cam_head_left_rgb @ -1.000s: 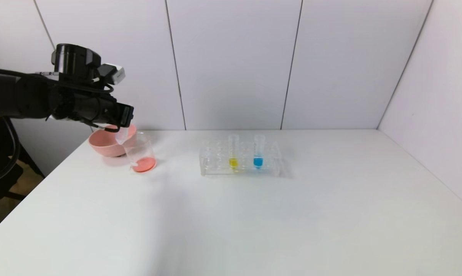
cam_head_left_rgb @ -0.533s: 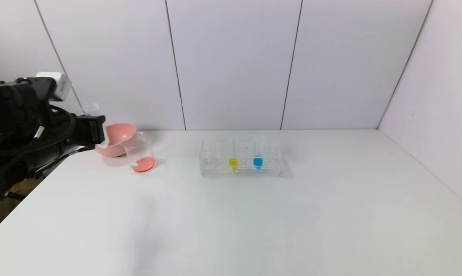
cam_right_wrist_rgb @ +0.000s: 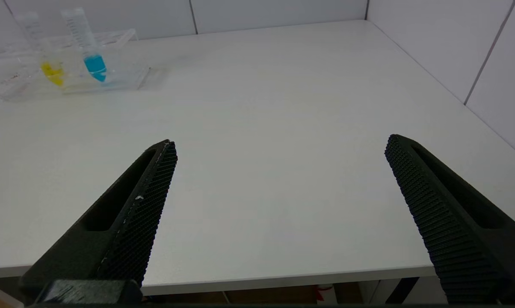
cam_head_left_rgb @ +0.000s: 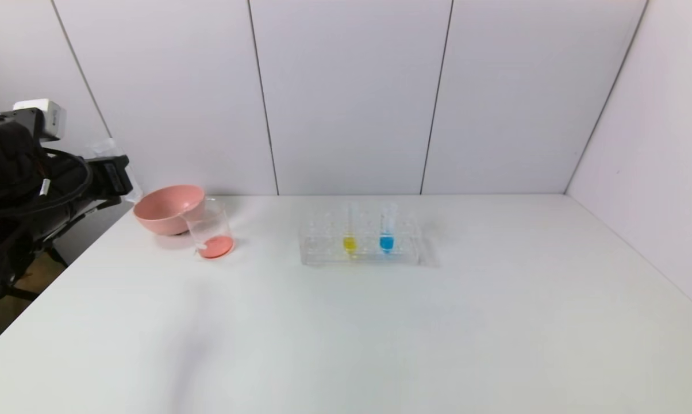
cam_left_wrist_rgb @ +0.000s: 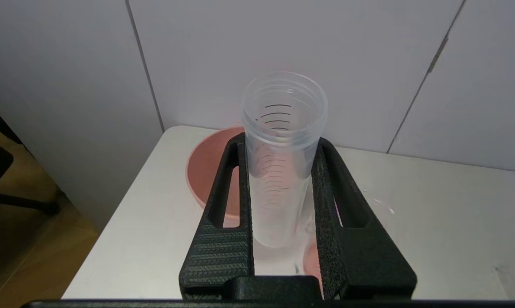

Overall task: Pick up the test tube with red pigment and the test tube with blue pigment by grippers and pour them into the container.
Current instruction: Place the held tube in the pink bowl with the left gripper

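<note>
The emptied test tube, now held above the table, will be let go by my left gripper inside the pink bowl (cam_head_left_rgb: 176, 206) (cam_left_wrist_rgb: 251, 182) next to the beaker.
My left gripper (cam_head_left_rgb: 114, 175) is at the far left, above the table and higher than the pink bowl. It is shut on the test tube with red pigment (cam_left_wrist_rgb: 283, 167), a clear graduated tube that now shows no liquid; its open mouth points up. The container (cam_head_left_rgb: 211, 230), a clear beaker, stands beside the bowl with red-orange liquid at its bottom. The test tube with blue pigment (cam_head_left_rgb: 387, 231) stands in the clear rack (cam_head_left_rgb: 323, 253) and also shows in the right wrist view (cam_right_wrist_rgb: 88, 47). My right gripper (cam_right_wrist_rgb: 281, 145) is open and empty above the table's near edge.
A pink bowl (cam_head_left_rgb: 165, 208) stands at the table's back left corner, touching or nearly touching the beaker. A yellow-liquid tube (cam_head_left_rgb: 349, 233) stands in the rack, left of the blue one. White wall panels close the back and right sides.
My left gripper has pulled back to the left from above the beaker, taking the emptied tube with it. The rack and the beaker have not moved.
</note>
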Robot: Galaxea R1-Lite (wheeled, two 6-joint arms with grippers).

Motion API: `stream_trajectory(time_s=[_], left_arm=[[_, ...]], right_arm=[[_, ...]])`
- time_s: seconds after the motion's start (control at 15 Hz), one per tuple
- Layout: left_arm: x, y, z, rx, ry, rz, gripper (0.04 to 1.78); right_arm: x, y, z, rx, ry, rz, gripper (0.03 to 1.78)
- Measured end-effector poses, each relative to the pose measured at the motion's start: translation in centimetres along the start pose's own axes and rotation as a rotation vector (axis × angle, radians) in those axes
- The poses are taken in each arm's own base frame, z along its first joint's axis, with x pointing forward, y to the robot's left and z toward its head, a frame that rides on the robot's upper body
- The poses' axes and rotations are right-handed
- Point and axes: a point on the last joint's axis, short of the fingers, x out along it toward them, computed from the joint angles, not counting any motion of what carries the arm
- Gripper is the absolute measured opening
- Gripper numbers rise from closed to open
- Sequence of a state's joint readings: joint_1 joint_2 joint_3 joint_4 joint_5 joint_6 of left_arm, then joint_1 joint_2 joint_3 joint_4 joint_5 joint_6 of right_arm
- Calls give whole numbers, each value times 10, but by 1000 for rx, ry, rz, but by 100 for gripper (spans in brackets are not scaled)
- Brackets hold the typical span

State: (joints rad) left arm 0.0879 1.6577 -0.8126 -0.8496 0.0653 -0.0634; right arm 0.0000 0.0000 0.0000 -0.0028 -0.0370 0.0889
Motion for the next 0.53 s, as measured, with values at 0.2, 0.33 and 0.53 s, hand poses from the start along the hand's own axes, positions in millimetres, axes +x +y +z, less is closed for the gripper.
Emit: stream_trajectory(time_s=[0.2, 0.33, 0.53], left_arm=[[50, 4, -12, 0, 7, 16, 42], [82, 5, -23, 0, 5, 24, 42], [114, 6, -42, 8, 1, 29, 42]], right_arm=[[0, 0, 0, 0, 0, 0, 177], [0, 0, 0, 0, 0, -1, 177], [0, 0, 0, 0, 0, 0, 177]])
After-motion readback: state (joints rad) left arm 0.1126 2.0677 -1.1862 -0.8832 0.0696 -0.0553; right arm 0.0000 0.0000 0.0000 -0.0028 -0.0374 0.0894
